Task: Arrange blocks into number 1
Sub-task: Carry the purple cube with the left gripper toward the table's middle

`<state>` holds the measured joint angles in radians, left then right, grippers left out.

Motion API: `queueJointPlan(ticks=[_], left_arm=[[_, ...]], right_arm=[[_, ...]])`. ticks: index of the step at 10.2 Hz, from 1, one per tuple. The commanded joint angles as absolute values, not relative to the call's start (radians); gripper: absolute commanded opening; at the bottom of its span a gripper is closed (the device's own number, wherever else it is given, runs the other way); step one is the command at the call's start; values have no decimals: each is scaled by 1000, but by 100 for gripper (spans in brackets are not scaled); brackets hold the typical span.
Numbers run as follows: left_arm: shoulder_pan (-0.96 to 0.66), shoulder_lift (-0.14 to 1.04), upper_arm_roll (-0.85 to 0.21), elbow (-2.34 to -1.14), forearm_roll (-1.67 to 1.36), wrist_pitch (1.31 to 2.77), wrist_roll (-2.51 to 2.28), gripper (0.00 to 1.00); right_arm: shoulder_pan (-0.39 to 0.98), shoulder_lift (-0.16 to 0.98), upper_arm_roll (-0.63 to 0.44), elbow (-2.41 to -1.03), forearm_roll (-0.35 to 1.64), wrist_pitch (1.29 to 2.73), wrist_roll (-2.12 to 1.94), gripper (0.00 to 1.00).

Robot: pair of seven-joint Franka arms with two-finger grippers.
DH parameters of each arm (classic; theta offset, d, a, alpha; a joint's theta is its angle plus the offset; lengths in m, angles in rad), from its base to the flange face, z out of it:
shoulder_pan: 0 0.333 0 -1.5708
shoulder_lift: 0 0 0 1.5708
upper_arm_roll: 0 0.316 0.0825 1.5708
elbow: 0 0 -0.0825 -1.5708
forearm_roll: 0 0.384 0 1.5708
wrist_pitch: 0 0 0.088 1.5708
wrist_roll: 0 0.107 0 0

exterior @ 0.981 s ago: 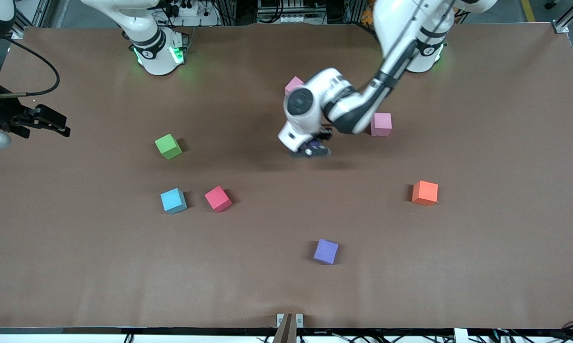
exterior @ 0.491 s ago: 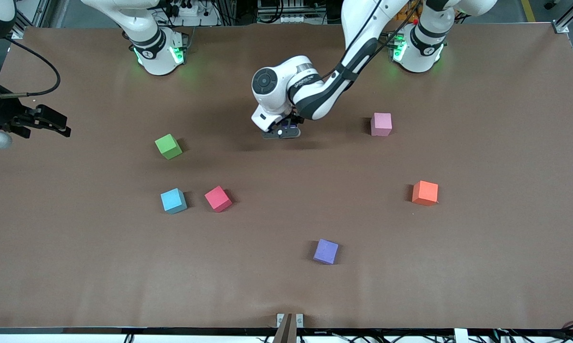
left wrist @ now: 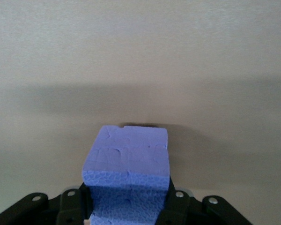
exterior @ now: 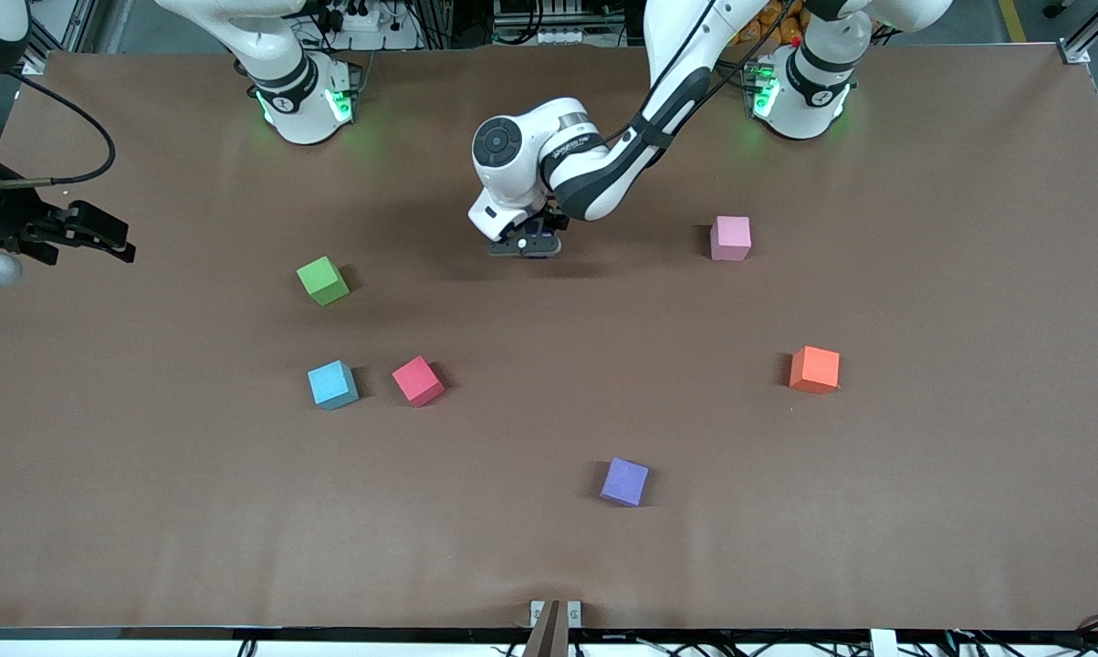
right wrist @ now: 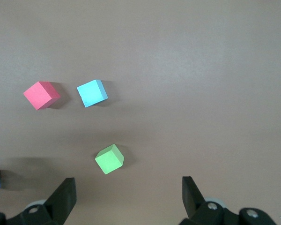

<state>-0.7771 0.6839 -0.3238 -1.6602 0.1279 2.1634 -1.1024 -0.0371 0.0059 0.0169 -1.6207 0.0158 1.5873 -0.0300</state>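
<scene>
The purple block, now low over the table's middle, will be let go by my left gripper on the bare table (exterior: 524,234) between the green block and the pink block.
My left gripper (exterior: 523,245) is shut on a purple block (left wrist: 127,159), low over the middle of the table toward the robots' bases; only a thin shadow separates block and table. A second purple block (exterior: 624,482) lies nearest the front camera. The pink block (exterior: 730,238) and orange block (exterior: 814,370) lie toward the left arm's end. The green block (exterior: 322,280), light blue block (exterior: 332,384) and red block (exterior: 418,380) lie toward the right arm's end. My right gripper (right wrist: 129,187) waits open, high above the green block (right wrist: 109,159).
The brown table (exterior: 923,511) runs wide and bare between the blocks. The right arm's hand with its cable (exterior: 74,228) hangs at the right arm's end of the table. A small bracket (exterior: 553,613) sits at the table's front edge.
The left gripper carried the purple block toward the robots' bases and the right arm's end, and lower. Its arm now covers a pink block seen earlier. The right arm stayed still.
</scene>
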Motion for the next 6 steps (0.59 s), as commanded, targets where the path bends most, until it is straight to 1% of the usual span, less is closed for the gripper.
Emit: queueJointPlan(ticks=[1,6], left_arm=[[-819,690,-316,-1655,106,2181,-1121,0],[-836,707,-316,-1655,110,2226,-1121,0]], right_arm=[[-46,9,26,-1606,6,1574,-40,100],[-49,9,26,-1605,6,1574,-41,100]])
